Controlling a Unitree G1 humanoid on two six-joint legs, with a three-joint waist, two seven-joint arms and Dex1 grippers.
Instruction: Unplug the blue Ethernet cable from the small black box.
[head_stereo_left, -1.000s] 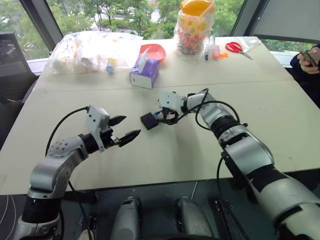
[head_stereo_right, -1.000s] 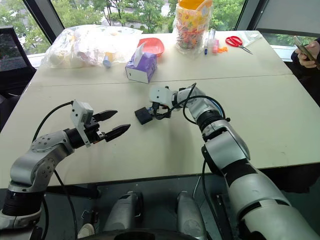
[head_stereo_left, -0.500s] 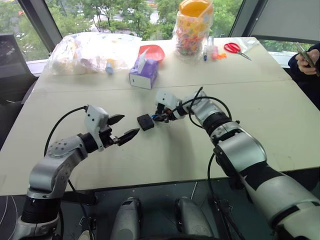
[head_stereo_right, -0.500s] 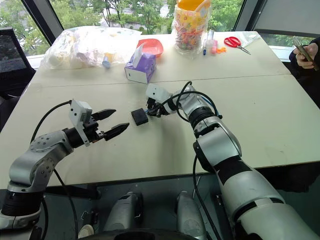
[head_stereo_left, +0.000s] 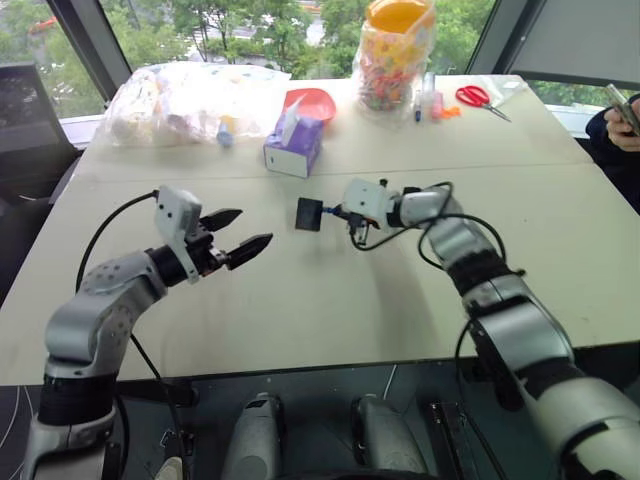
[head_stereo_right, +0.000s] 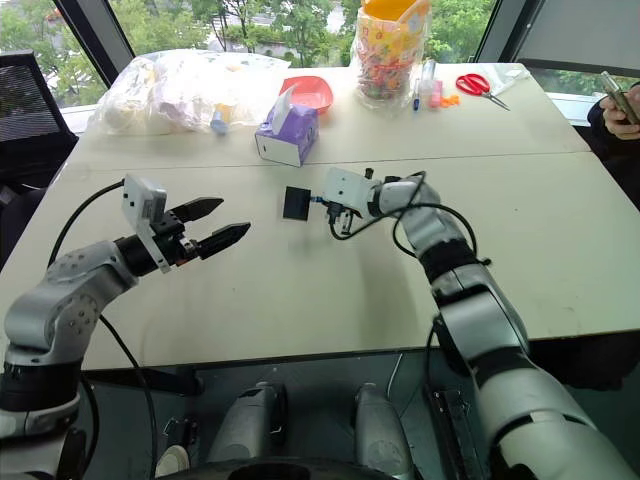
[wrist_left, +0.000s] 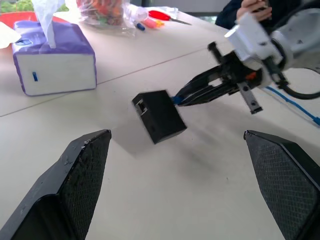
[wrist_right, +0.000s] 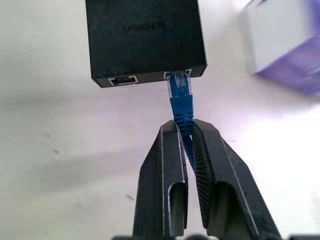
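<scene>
The black box is dangling from the blue cable, so my left gripper should hold the box before my right gripper moves closer to grip the plug itself (wrist_right: 180, 95).
The small black box (head_stereo_left: 309, 214) hangs tilted just above the table, its shadow under it in the left wrist view. The blue Ethernet cable (wrist_right: 180, 97) is plugged into one port on the box's edge. My right gripper (wrist_right: 184, 129) is shut on the cable just behind the plug and carries the box by it. More of the blue cable (wrist_left: 296, 103) trails on the table behind that arm. My left gripper (head_stereo_left: 250, 228) is open and empty, level, to the left of the box, pointing toward it and apart from it.
A purple tissue box (head_stereo_left: 293, 148) stands just beyond the black box. At the table's far side are a red bowl (head_stereo_left: 308, 102), a clear plastic bag (head_stereo_left: 185, 100), a bag of sweets (head_stereo_left: 395, 55) and scissors (head_stereo_left: 482, 98). A person's hand (head_stereo_left: 622, 108) holds a phone at the right edge.
My right gripper has shut on the blue cable and moved right and up, lifting the black box off the table. My left gripper has risen slightly and stays open.
</scene>
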